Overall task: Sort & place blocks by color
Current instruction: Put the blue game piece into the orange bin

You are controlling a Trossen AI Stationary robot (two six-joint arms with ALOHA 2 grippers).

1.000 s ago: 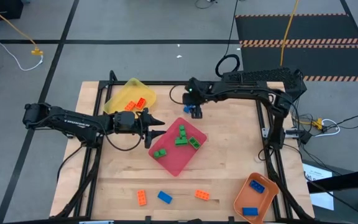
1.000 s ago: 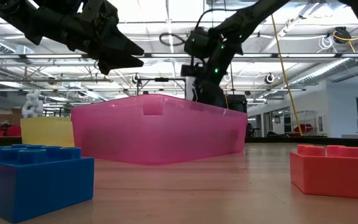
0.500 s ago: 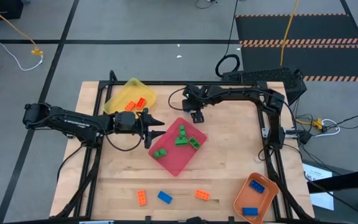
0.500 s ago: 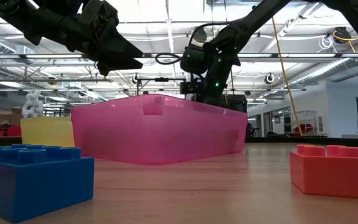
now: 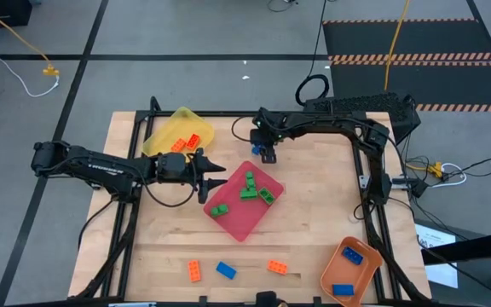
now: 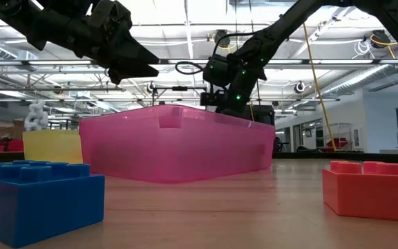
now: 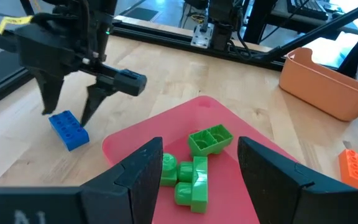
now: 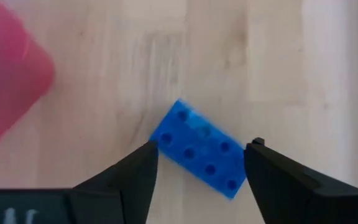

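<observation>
Next, my right gripper will close on the block (image 8: 215, 127) at an angle and open again before it lifts it, because the blue block sits at a slant across my right gripper's gap.
A blue block (image 8: 201, 149) lies flat on the table near the far edge, just beyond the pink-red tray (image 5: 241, 223). My right gripper (image 8: 204, 146) is open above it, pointing down, one finger on each side and apart from it; the left wrist view shows it too (image 7: 67, 115), over the same blue block (image 7: 69, 129). My left gripper (image 5: 220, 175) is open and hovers level over the pink-red tray's left corner. Several green blocks (image 7: 194, 171) lie in that tray. Orange blocks (image 5: 190, 141) sit in the yellow tray, blue blocks (image 5: 352, 254) in the orange tray.
Near the table's near edge lie an orange block (image 5: 194, 270), a blue block (image 5: 226, 270) and another orange block (image 5: 277, 267). The yellow tray (image 5: 164, 132) stands at the far left, the orange tray (image 5: 331, 273) at the near right corner. A black frame rims the table.
My right gripper has lowered toward the blue block. The block has stayed where it was. My left arm has kept still.
</observation>
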